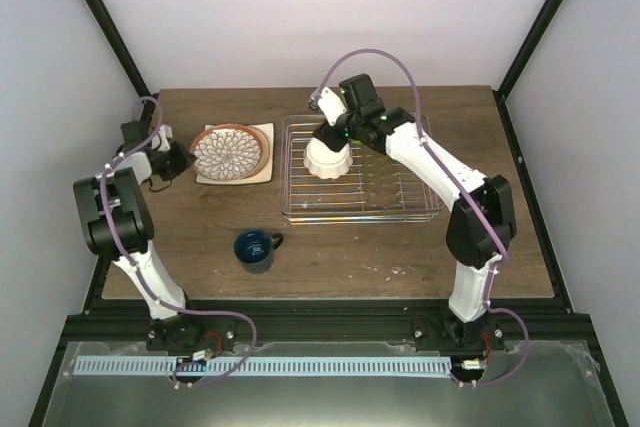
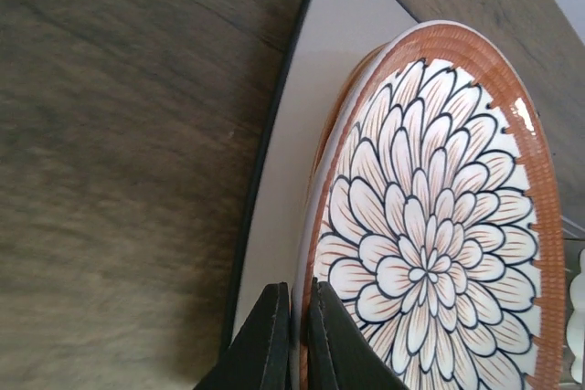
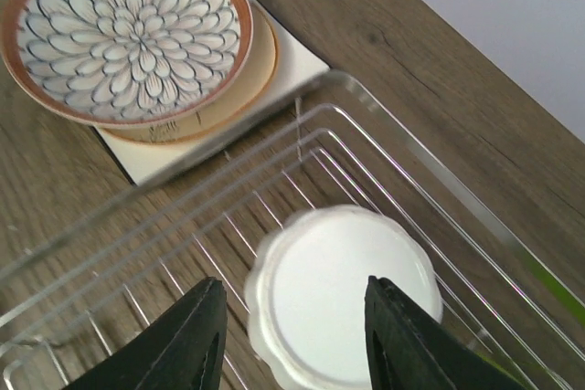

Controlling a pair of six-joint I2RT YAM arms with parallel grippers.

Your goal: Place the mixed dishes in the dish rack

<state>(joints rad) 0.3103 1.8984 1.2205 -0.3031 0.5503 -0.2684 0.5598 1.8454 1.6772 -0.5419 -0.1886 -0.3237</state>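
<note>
I will close my right gripper on the floral plate's rack-side rim point(image 1: 261, 145) point(image 3: 217, 91), across from my left gripper, so that I can take over the floral plate.
The floral round plate point(image 1: 228, 150) is held tilted over another round plate, which lies on the white square plate point(image 1: 262, 169) at the back left, beside the dish rack point(image 1: 400, 209). My left gripper point(image 1: 186, 160) is shut on the floral plate's left rim; its fingers point(image 2: 274, 344) pinch the edge above the square plate point(image 2: 302, 134). The small white scalloped bowl point(image 1: 328, 157) sits upside down in the rack's left part. My right gripper point(image 1: 336, 135) is part open just above it. The dark blue handled mug point(image 1: 256, 250) stands on the table in front.
A lime-green edge point(image 3: 553, 288) shows at the rack's right side in the right wrist view. The rack's wires point(image 3: 274, 134) run between the bowl and the stacked plates point(image 3: 128, 34). The table's back edge and the white wall are close behind.
</note>
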